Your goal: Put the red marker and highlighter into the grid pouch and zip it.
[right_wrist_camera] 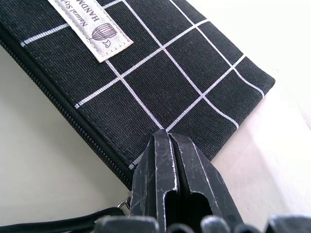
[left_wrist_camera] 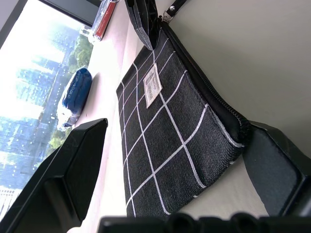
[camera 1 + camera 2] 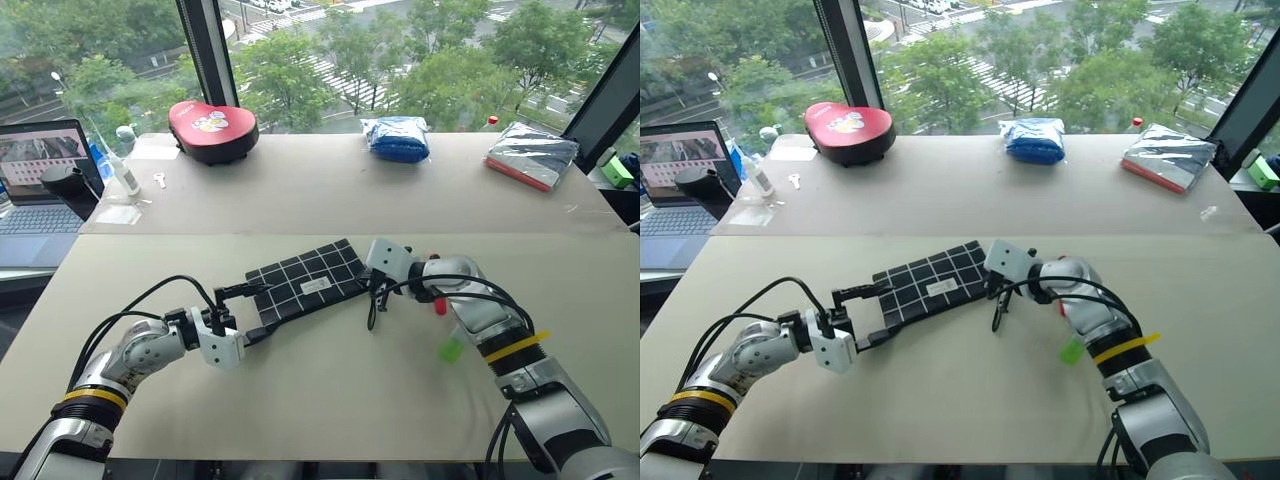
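Observation:
Next, I clamp the other end of the closed grid pouch with my left gripper and take the black strap (image 1: 60, 224) with my right gripper, as my right gripper holds the pouch's cloth corner.
The grid pouch (image 3: 305, 280) is held up off the middle of the table by my right gripper, black with white lines and a small white label (image 1: 91, 30). Its zipper edge looks closed, and the black strap (image 3: 374, 303) trails from its right end. My left gripper (image 3: 250, 311) is open, its fingers straddling the pouch's left end, one finger (image 2: 277, 174) touching that corner. My right gripper (image 1: 168, 136) is shut, its tips pinching the pouch's right corner by the zipper pull. The green highlighter (image 3: 452, 348) lies beside my right forearm. The red marker (image 3: 440, 305) peeks out from behind that arm.
At the back of the table sit a red rounded case (image 3: 212, 130), a blue bag (image 3: 397, 138) and a silver-and-red packet (image 3: 532, 155). A laptop (image 3: 35, 190) and a small bottle (image 3: 125, 180) stand at the far left. Bare tabletop lies in front of the pouch.

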You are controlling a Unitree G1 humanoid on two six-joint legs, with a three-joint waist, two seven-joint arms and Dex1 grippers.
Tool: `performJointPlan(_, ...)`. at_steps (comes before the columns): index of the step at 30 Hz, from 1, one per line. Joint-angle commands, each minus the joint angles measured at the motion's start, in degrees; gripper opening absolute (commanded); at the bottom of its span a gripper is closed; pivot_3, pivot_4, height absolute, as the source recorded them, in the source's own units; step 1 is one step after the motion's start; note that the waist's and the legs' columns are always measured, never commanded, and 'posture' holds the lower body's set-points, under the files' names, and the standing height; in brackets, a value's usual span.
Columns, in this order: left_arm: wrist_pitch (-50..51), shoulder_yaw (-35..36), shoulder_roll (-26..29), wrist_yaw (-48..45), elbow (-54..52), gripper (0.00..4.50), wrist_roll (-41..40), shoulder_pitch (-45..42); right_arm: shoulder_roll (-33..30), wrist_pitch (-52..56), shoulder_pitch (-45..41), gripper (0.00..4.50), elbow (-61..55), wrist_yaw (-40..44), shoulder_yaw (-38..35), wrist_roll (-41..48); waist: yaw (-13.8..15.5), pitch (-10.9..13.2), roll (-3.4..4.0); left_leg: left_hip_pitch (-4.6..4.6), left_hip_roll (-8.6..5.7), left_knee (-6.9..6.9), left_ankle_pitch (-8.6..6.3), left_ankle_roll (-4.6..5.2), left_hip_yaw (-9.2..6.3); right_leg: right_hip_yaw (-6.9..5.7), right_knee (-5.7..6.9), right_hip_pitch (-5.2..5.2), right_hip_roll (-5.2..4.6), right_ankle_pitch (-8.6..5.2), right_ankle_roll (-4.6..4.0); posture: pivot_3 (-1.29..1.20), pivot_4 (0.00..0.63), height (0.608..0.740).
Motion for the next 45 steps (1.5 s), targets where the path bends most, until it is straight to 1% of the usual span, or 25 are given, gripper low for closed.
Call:
performJointPlan(1, 0.2, -3.1, -0.4, -1.5, 1.9, 2.65, 1.6, 0.1, -0.7, 1.5, 1.6, 0.0, 1.5, 1.1, 1.4, -1.5, 0.0, 0.0, 0.0, 0.0, 0.0, 0.0, 0.0, 0.0, 0.0, 0.0, 0.0, 0.0, 0.0, 0.0, 0.0, 0.0, 0.15, 0.74)
performJointPlan(2, 0.1, -3.5, -0.5, -1.8, 1.7, 2.35, 1.1, 0.2, -0.7, 1.5, 1.7, 0.0, 1.5, 1.2, 1.4, -1.5, 0.0, 0.0, 0.0, 0.0, 0.0, 0.0, 0.0, 0.0, 0.0, 0.01, -0.01, 0.0, 0.0, 0.0, 0.0, 0.0, 0.15, 0.74)
performJointPlan(4, 0.3, -4.1, -0.7, -2.1, 1.2, 1.55, 0.4, 0.2, -0.7, 1.5, 1.7, 0.0, 1.4, 1.2, 1.4, -1.6, 0.0, 0.0, 0.05, 0.0, 0.0, 0.0, 0.0, 0.01, 0.0, 0.01, -0.01, 0.0, 0.0, 0.0, 0.0, 0.0, 0.15, 0.74)
performJointPlan(6, 0.6, -4.5, -0.8, -2.8, 0.6, 0.91, -0.4, 0.2, -0.7, 1.4, 1.7, 0.0, 1.5, 1.2, 1.4, -1.6, 0.0, -0.1, 0.22, 0.0, 0.0, -0.02, -0.01, 0.02, 0.0, 0.04, -0.02, 0.0, 0.0, -0.01, 0.01, 0.0, 0.15, 0.74)
performJointPlan(7, 0.7, -4.6, -0.8, -3.2, 0.3, 0.44, -0.8, 0.3, -0.7, 1.4, 1.6, 0.0, 1.6, 1.2, 1.4, -1.6, 0.0, -0.2, 0.27, 0.01, 0.0, -0.03, -0.02, 0.03, 0.01, 0.06, -0.02, 0.0, 0.0, -0.02, 0.03, 0.0, 0.15, 0.74)
performJointPlan(8, 0.9, -4.8, -0.9, -3.7, -0.1, 0.13, -1.4, 0.3, -0.7, 1.4, 1.5, 0.0, 1.7, 1.2, 1.4, -1.6, 0.0, -0.2, 0.33, 0.01, -0.01, -0.04, -0.02, 0.03, 0.01, 0.07, -0.03, 0.0, 0.0, -0.04, 0.06, 0.0, 0.15, 0.74)
performJointPlan(9, 1.1, -4.9, -0.9, -4.1, -0.5, 0.02, -1.9, 0.4, -0.6, 1.3, 1.4, 0.0, 1.8, 1.2, 1.4, -1.6, 0.0, -0.2, 0.37, 0.01, 0.0, -0.05, -0.02, 0.04, 0.01, 0.07, -0.03, 0.0, 0.0, -0.04, 0.07, 0.0, 0.15, 0.74)
performJointPlan(15, 3.5, -5.4, -0.9, -7.9, -3.2, 0.02, -6.5, 1.5, -0.3, 1.1, 1.0, 0.0, 2.6, 1.4, 1.3, -1.5, -0.1, -0.2, 0.38, 0.01, -0.01, -0.08, -0.06, 0.11, 0.02, 0.09, -0.06, -0.01, 0.0, -0.06, 0.09, 0.0, 0.15, 0.74)
performJointPlan(20, 9.1, -5.1, -0.5, -13.2, -6.2, 0.02, -13.4, 3.1, 1.2, 2.4, 0.3, 0.0, 3.6, 1.1, -0.5, 0.3, -0.3, -0.2, 0.38, 0.01, -0.01, -0.14, -0.08, 0.14, 0.03, 0.11, -0.1, -0.03, 0.0, -0.07, 0.11, 0.0, 0.15, 0.74)
performJointPlan(21, 10.6, -5.0, -0.4, -14.4, -7.1, 0.0, -15.1, 3.5, 1.7, 3.1, 0.0, 0.6, 3.7, 1.1, -1.4, 1.4, -0.3, -0.2, 0.38, 0.01, -0.01, -0.16, -0.08, 0.14, 0.03, 0.11, -0.11, -0.04, 0.0, -0.07, 0.11, 0.0, 0.15, 0.74)
performJointPlan(22, 11.9, -4.8, -0.3, -15.7, -8.0, 0.0, -16.7, 3.7, 2.1, 3.9, -0.2, 0.78, 3.7, 1.4, -2.5, 2.7, -0.4, -0.2, 0.38, 0.01, -0.01, -0.18, -0.08, 0.14, 0.03, 0.12, -0.1, -0.05, 0.0, -0.07, 0.11, 0.0, 0.15, 0.74)
performJointPlan(25, 14.7, -3.8, 0.1, -18.8, -9.9, 0.0, -20.9, 4.1, 3.8, 8.2, -1.2, 1.84, 1.8, 3.6, -7.7, 9.2, -0.4, -0.2, 0.36, -0.01, -0.01, -0.31, -0.08, 0.14, 0.02, 0.13, -0.14, -0.14, 0.02, -0.06, 0.1, 0.0, 0.15, 0.74)
performJointPlan(27, 16.3, -2.8, -0.1, -19.9, -10.5, 0.0, -22.5, 4.1, 4.3, 12.5, -1.8, 2.57, 0.9, 4.6, -11.0, 13.5, -0.5, -0.2, 0.36, -0.14, -0.01, -0.39, -0.06, 0.11, 0.03, 0.15, -0.16, -0.33, 0.03, -0.06, 0.09, 0.0, 0.15, 0.74)
performJointPlan(29, 18.5, -1.7, -0.4, -20.8, -11.1, 0.0, -24.4, 3.9, 5.0, 20.6, -3.1, 3.18, -1.2, 4.6, -17.2, 20.8, -0.7, -0.2, 0.36, -0.42, 0.0, -0.4, 0.13, -0.21, 0.02, 0.16, -0.16, -0.6, 0.03, -0.05, 0.08, 0.0, 0.15, 0.74)
performJointPlan(31, 24.1, -0.4, -0.7, -21.3, -14.9, 0.0, -27.2, 3.6, 3.8, 25.9, -3.3, 3.18, -4.4, 6.3, -21.4, 26.8, -0.9, -0.2, 0.33, -0.95, -0.03, -0.37, 0.26, -0.3, 0.02, 0.22, -0.13, -0.98, 0.01, -0.02, 0.02, 0.0, 0.15, 0.74)
performJointPlan(32, 27.2, 0.3, -1.0, -21.2, -16.6, 0.0, -28.4, 3.5, 3.1, 27.3, -3.3, 3.18, -5.3, 6.1, -23.1, 28.5, -0.9, -0.1, 0.31, -1.14, -0.04, -0.36, 0.45, 0.01, 0.02, 0.23, -0.11, -1.06, 0.01, -0.01, 0.02, 0.0, 0.15, 0.74)
performJointPlan(35, 35.3, 2.3, -2.4, -20.0, -20.6, 0.0, -31.4, 3.8, 0.5, 29.3, -2.3, 3.18, -8.9, 5.6, -26.4, 31.5, -1.3, -0.1, 0.25, -1.59, -0.03, -0.35, 0.48, 0.06, 0.01, 0.22, -0.11, -1.44, 0.02, -0.01, 0.02, 0.0, 0.15, 0.74)
performJointPlan(37, 42.3, 3.6, -3.5, -18.8, -23.5, 0.0, -33.1, 4.0, -2.2, 30.4, 0.1, 3.18, -13.3, 5.5, -28.4, 33.3, -1.7, 0.0, 0.22, -1.85, -0.03, -0.35, 0.49, 0.07, 0.01, 0.23, -0.09, -1.76, 0.01, -0.01, 0.02, 0.0, 0.15, 0.74)
performJointPlan(39, 49.1, 4.7, -4.6, -17.6, -26.8, 0.0, -35.1, 4.1, -4.8, 30.2, 3.8, 3.18, -17.8, 5.1, -27.7, 32.6, -1.8, 0.0, 0.21, -1.97, -0.01, -0.36, 0.48, 0.05, 0.0, 0.21, -0.05, -1.93, 0.01, -0.01, 0.02, 0.0, 0.15, 0.74)
performJointPlan(41, 53.9, 6.0, -5.8, -16.4, -29.5, 0.0, -36.4, 4.1, -6.4, 27.8, 7.0, 3.18, -19.3, 2.6, -24.5, 28.6, -1.9, 0.0, 0.19, -1.97, 0.02, -0.36, 0.47, 0.04, 0.0, 0.18, -0.04, -1.94, 0.04, -0.01, 0.02, 0.0, 0.15, 0.74)
performJointPlan(45, 60.2, 7.3, -7.1, -15.3, -33.6, 0.0, -37.0, 3.2, -5.5, 24.3, 8.0, 3.18, -17.5, -3.3, -20.9, 23.3, -2.7, 0.0, 0.13, -1.95, -0.03, -0.26, 0.47, 0.04, 0.09, 0.35, -0.05, -1.95, 0.02, -0.01, 0.02, 0.0, 0.15, 0.74)
